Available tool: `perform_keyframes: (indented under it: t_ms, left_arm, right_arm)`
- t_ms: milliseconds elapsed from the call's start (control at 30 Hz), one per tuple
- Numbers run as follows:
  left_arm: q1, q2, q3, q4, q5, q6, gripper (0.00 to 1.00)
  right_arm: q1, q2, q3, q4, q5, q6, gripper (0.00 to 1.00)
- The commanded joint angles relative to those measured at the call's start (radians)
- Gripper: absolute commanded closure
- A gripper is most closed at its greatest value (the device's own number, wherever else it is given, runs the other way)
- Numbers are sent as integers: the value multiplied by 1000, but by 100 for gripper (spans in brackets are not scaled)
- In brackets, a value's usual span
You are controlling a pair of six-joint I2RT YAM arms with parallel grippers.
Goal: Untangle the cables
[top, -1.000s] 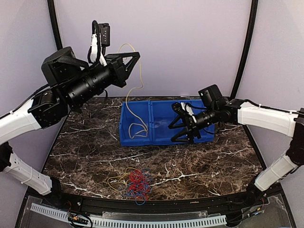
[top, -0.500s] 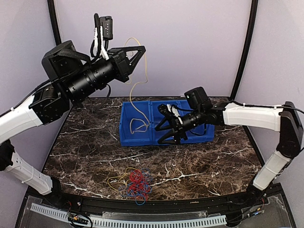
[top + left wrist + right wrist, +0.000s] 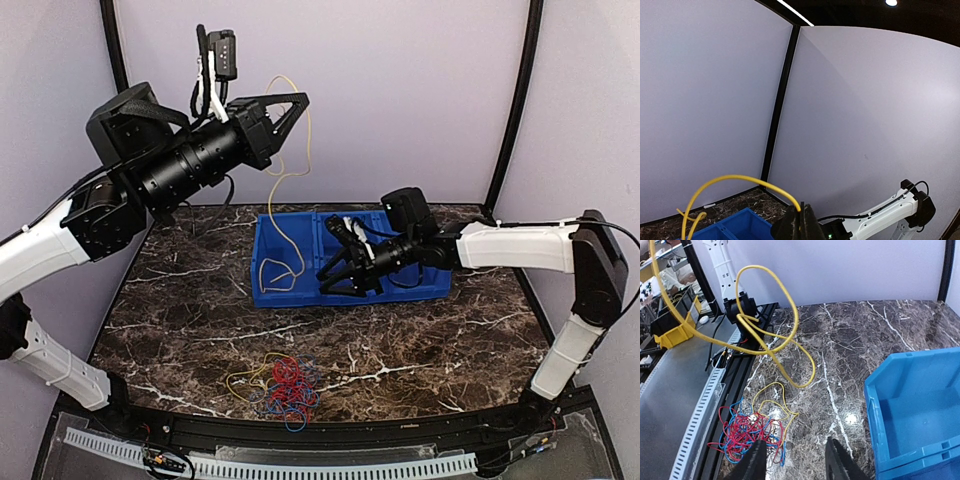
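The hanging end of the yellow cable curls across itself in a loop, so my right gripper will take the loop's near bend (image 3: 302, 270) and pull against my left gripper.
The cables (image 3: 283, 385) lie as a red, blue and yellow tangle on the marble near the front edge; the bundle (image 3: 746, 433) shows in the right wrist view too. High at the left, my left gripper (image 3: 301, 99) is shut on one long yellow cable (image 3: 309, 135). That cable hangs down and ends in a loop (image 3: 281, 272) at the left compartment of the blue bin (image 3: 300, 296). In the left wrist view the yellow cable (image 3: 735, 178) arches into the closed left gripper (image 3: 801, 216). My right gripper (image 3: 331, 280) hovers open over the bin's middle, nothing between its fingers (image 3: 758, 460).
The blue bin (image 3: 920, 410) has three compartments and stands at the table's back centre. A black rail with a white slotted duct (image 3: 300, 465) runs along the near edge. A yellow box (image 3: 670, 335) sits off the table. Purple walls enclose the back and sides.
My right gripper has slid left across the bin toward the hanging yellow cable, and its jaws have narrowed. The left gripper rose slightly with the cable.
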Motion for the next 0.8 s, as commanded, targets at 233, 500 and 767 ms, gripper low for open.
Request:
perform_keyframes:
  t_ms: [233, 500, 767]
  left_arm:
    - [3, -18, 25, 41, 19, -24, 100]
    - [3, -15, 36, 43, 19, -26, 100]
    - [3, -27, 23, 38, 10, -30, 100]
  right_arm:
    - [32, -17, 2, 36, -83, -22, 35]
    - [42, 33, 54, 39, -50, 19, 64]
    - [42, 28, 16, 96, -7, 62, 100]
